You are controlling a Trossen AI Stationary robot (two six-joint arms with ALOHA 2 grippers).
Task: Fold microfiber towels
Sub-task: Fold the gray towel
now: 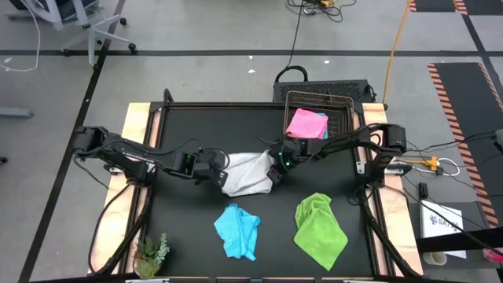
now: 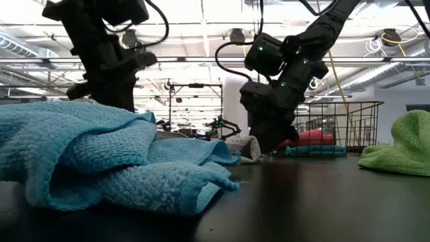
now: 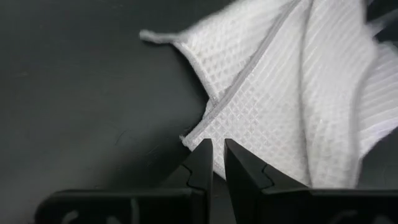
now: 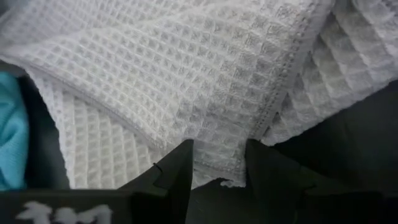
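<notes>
My right gripper needs to open its fingers wider, as the white-grey towel's hemmed edge meets one of them, and then pinch the towel's corner (image 4: 229,169) and lift it.
The white-grey waffle towel (image 1: 247,173) lies crumpled on the black table's middle. My left gripper (image 3: 217,155) is just over its left side, slanting down, its fingers nearly together. My right gripper (image 4: 219,163) is open at the towel's right side, slanting down, and its two fingers stand on either side of a hemmed corner (image 4: 231,174). A light blue towel (image 1: 237,230) and a lime green towel (image 1: 320,228) lie bunched near the front edge. A pink towel (image 1: 306,123) rests in the wire basket. My left gripper is just over the white-grey towel's hemmed edge beside a corner (image 3: 198,135), with nothing between its two fingers. The fingers come slanting down from the table's left. The towel lies slack on the table. Whether my right gripper touches the cloth, I cannot tell.
The wire basket (image 1: 292,102) stands at the back right, with another blue cloth (image 1: 324,132) under the pink one. A small green plant (image 1: 151,253) sits at the front left corner. Bare black table lies to the left of the white-grey towel.
</notes>
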